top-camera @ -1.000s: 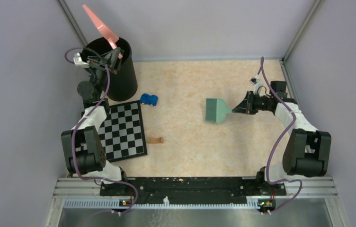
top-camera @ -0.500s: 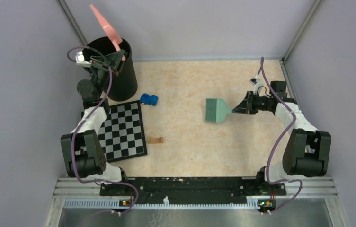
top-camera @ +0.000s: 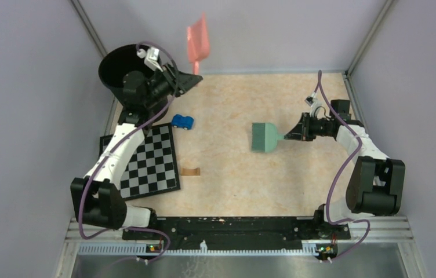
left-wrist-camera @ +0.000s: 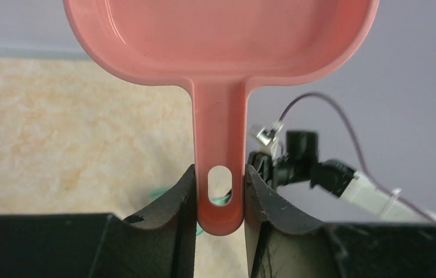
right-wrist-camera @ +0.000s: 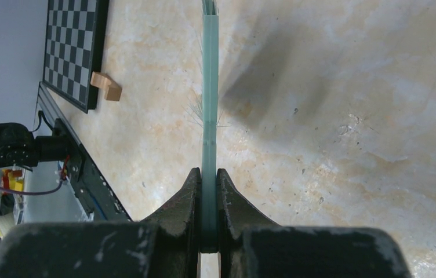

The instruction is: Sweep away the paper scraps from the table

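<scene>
Next, I lay the green brush flat on the bare table (top-camera: 304,146) under my right gripper's fingers.
My left gripper (top-camera: 191,77) is shut on the handle of the pink dustpan (top-camera: 197,43), held high above the far left of the table (top-camera: 233,168). In the left wrist view the gripper (left-wrist-camera: 220,194) grips the dustpan (left-wrist-camera: 221,35) by its handle, pan up and empty. My right gripper (top-camera: 293,134) is shut on the handle of a green brush (top-camera: 264,136) with its head held above the table. In the right wrist view the gripper (right-wrist-camera: 208,191) clamps the brush handle (right-wrist-camera: 209,87). No paper scraps show in any view.
A black bin (top-camera: 120,69) stands at the far left corner. A small blue toy car (top-camera: 182,121) lies beside a black-and-white chequered board (top-camera: 152,161). A small wooden block (top-camera: 191,171) lies right of the board, also in the right wrist view (right-wrist-camera: 106,86).
My left arm has swung the pink dustpan from over the black bin to the right, above the table's far edge. The right gripper and brush have not moved.
</scene>
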Controlling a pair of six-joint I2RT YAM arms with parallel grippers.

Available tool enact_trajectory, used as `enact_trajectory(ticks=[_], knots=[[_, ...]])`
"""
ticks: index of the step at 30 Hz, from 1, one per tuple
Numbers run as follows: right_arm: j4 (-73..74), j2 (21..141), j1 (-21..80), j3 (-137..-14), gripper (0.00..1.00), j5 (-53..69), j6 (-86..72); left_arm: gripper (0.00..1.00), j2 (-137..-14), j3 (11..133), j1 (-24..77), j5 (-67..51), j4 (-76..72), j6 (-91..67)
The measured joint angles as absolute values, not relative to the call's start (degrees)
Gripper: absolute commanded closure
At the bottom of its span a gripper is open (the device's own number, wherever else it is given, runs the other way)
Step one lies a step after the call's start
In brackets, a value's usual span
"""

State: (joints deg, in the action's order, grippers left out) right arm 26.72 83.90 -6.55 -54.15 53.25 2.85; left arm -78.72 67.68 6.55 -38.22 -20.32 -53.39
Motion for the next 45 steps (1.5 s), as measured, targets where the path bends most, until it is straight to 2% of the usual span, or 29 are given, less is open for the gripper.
enact_trajectory(ticks=[6,15,22,27,33,37,41,45], knots=[[27.1,83.9,-6.5,-54.4,1.00,53.2,3.1,1.00,-78.4,67.7,14.0,-35.4,-3.9,-37.4],[27.5,83.9,-6.5,-54.4,1.00,53.2,3.5,1.00,-79.6,69.4,22.1,-21.6,19.8,-17.5],[29.8,83.7,-6.5,-56.4,1.00,50.2,4.3,1.00,-90.5,76.6,28.3,-12.4,31.5,-9.7],[37.0,82.8,-6.5,-63.6,1.00,44.5,9.0,1.00,-96.2,78.9,31.0,-10.4,38.3,-6.8],[46.0,81.5,-6.4,-73.1,1.00,31.9,17.5,1.00,-96.2,79.1,31.2,-10.6,40.5,-5.4],[46.7,80.5,-4.0,-75.7,1.00,18.7,23.6,1.00,-96.2,78.2,31.5,-10.6,40.4,-4.8],[35.6,74.2,5.8,-64.0,1.00,-1.8,33.8,0.99,-96.7,76.3,32.3,-10.6,40.4,-4.5],[25.5,70.6,14.1,-49.4,1.00,-14.8,43.2,0.96,-99.7,76.3,33.1,-10.6,40.0,-4.5]])
